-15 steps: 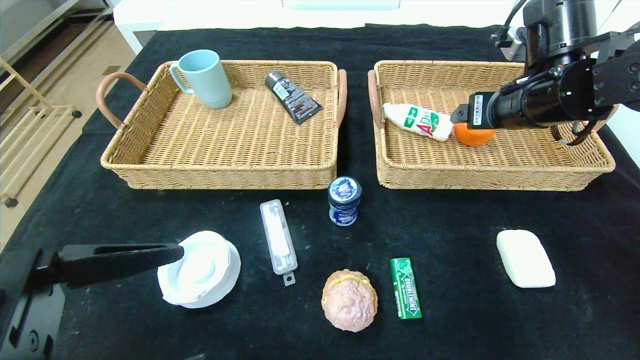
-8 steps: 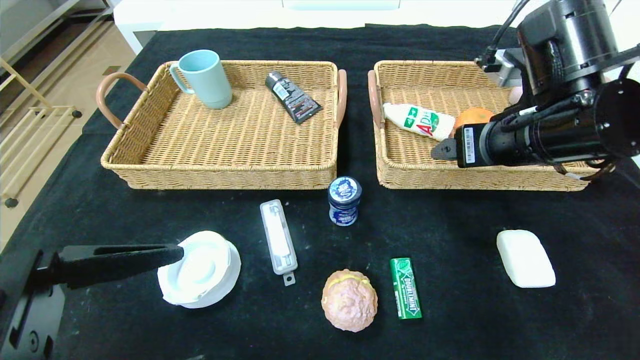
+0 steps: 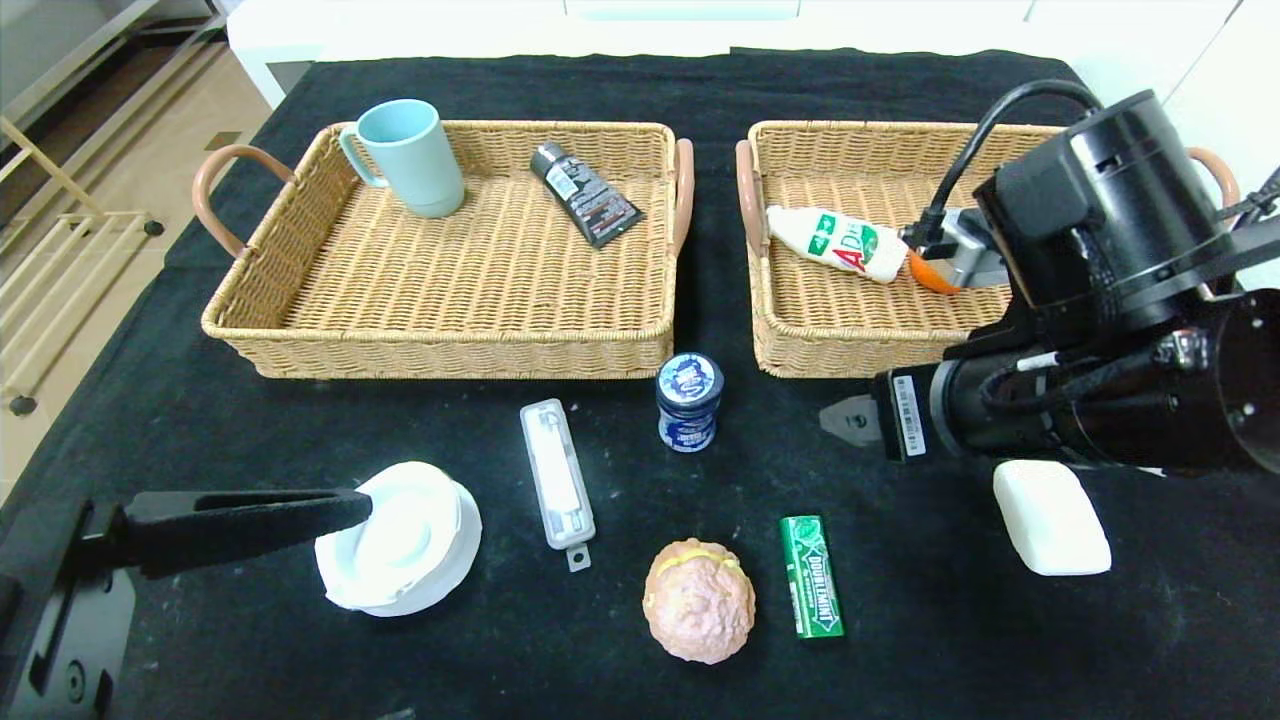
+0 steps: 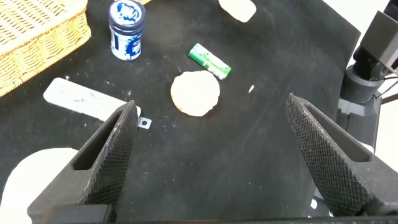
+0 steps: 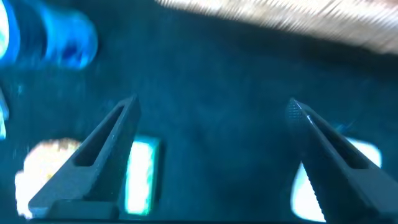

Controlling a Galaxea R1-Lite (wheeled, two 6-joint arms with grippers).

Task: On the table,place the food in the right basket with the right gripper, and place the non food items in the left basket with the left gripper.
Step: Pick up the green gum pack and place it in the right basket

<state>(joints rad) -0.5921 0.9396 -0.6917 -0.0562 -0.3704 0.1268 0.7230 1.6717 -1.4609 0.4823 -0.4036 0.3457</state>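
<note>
The green gum pack beside the pinkish bun is next for my right gripper, which should go to it and close on the gum pack's middle (image 3: 813,578) (image 5: 140,177).
My right gripper (image 5: 212,101) is open and empty above the table (image 3: 900,620), just in front of the right basket (image 3: 800,345). It hangs between the blue jar (image 3: 688,402) and the white soap block (image 3: 1050,517). The orange (image 3: 928,274) lies in that basket, half hidden by my arm. The green gum pack (image 3: 811,575) and the pinkish bun (image 3: 698,600) lie near the front. My left gripper (image 4: 210,109) is open at the near left, one finger (image 3: 300,515) over the rim of the white dish (image 3: 400,538). The long white case (image 3: 557,484) lies beside the dish. The left basket (image 3: 300,340) stands behind.
A pale blue mug (image 3: 408,155) and a dark tube (image 3: 585,193) lie in the left basket. A white bottle (image 3: 838,243) rests beside the orange. A wooden rack (image 3: 60,250) stands off the table's left edge.
My right arm has pulled back out of the right basket toward the table's front, leaving the orange inside. The left arm has not moved.
</note>
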